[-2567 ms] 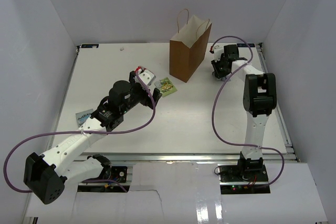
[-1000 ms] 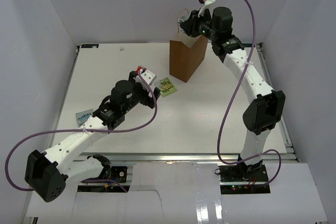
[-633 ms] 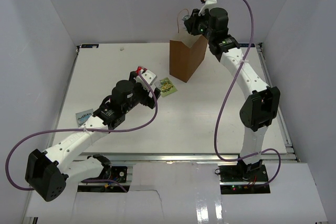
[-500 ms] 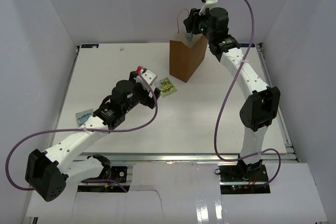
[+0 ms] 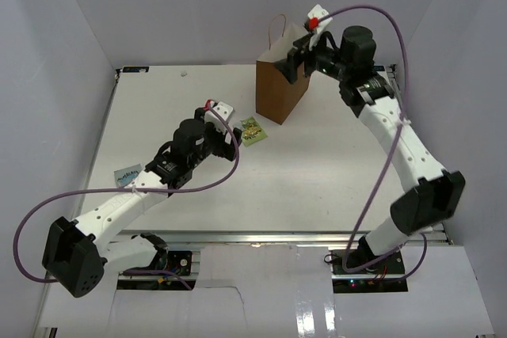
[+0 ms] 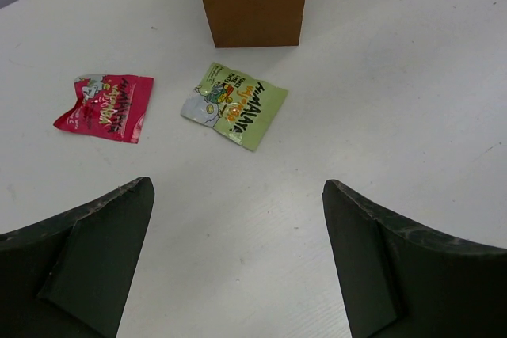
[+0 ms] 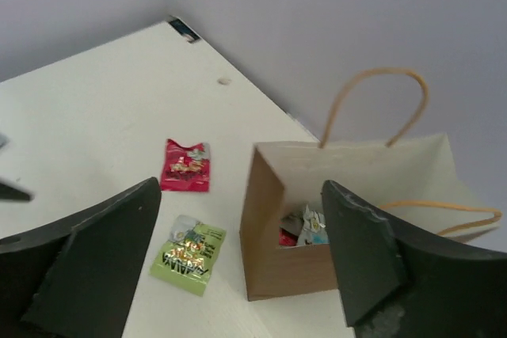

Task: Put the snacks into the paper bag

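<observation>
My left gripper needs to move over to the green snack next, and there it will close on the middle of its edge (image 5: 246, 134) (image 6: 227, 124) facing away from the paper bag.
The brown paper bag (image 5: 279, 89) stands upright at the back of the table, its mouth open. My right gripper (image 5: 295, 63) hangs open just above the bag's mouth, with nothing between its fingers. In the right wrist view, several snacks (image 7: 307, 225) lie inside the paper bag (image 7: 293, 263). A green snack (image 5: 252, 131) lies on the table in front of the bag. A red snack (image 6: 105, 106) lies left of the green snack (image 6: 234, 104). My left gripper (image 6: 238, 187) is open and empty, low over the table short of both packets. A pale blue snack (image 5: 127, 173) lies far left.
White walls enclose the table on three sides. The left arm (image 5: 135, 195) stretches across the left half of the table toward the packets. The bag's handles (image 7: 372, 108) stick up above its rim. A purple cable (image 5: 372, 187) loops off the right arm.
My right gripper opened above the bag and the pale packet it held dropped in. The right arm's elbow swung out to the right. The left arm barely moved.
</observation>
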Controlling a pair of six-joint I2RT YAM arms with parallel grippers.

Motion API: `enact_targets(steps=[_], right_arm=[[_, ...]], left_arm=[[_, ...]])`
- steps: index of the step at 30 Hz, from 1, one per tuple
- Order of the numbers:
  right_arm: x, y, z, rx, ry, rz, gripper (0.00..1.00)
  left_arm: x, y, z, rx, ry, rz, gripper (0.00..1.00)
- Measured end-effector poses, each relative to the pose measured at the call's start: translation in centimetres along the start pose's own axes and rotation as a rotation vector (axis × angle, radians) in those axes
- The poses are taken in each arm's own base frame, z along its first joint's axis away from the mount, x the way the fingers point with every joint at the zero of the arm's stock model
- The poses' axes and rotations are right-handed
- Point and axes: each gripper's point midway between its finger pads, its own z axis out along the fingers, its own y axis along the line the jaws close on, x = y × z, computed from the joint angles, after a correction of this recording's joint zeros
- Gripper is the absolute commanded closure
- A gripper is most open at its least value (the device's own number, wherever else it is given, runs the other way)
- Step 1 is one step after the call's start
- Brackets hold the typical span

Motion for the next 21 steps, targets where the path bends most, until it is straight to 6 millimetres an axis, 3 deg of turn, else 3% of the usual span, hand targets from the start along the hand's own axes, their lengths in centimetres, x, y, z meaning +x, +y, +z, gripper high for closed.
enact_targets(steps=[4, 6, 8, 11, 12, 15, 17, 21], right_arm=[[-0.4, 5.9, -7.3, -0.175, -0.042, -0.149, 0.03], [0.8, 8.0, -10.6, -0.228, -0.048, -0.191, 0.03], [3.4, 8.6, -12.7, -0.248, -0.026, -0.202, 0.03], [8.7, 7.8, -15.0, -0.227, 0.055, -0.14, 0.04], [11.5, 6.8, -15.9, -0.2, 0.103, -0.083, 0.04], [17.1, 4.5, -17.9, -0.12, 0.211, 0.075, 0.05], [18.3, 3.3, -18.8, -0.071, 0.232, 0.13, 0.05], [17.2, 3.6, -19.0, -0.077, 0.199, 0.134, 0.06]], left_arm=[[0.6, -0.1, 0.6, 0.007, 0.027, -0.06, 0.02], [0.8, -0.2, 1.1, 0.012, 0.044, -0.098, 0.02], [1.1, -0.1, 1.7, 0.009, 0.064, -0.151, 0.02], [2.3, 0.1, 2.7, 0.012, 0.106, -0.261, 0.02], [2.8, 0.3, 3.0, 0.005, 0.122, -0.311, 0.02], [4.5, 1.6, 4.3, -0.045, 0.187, -0.476, 0.02], [5.6, 2.6, 5.2, -0.11, 0.243, -0.581, 0.02], [7.1, 3.9, 7.4, -0.257, 0.342, -0.731, 0.02]])
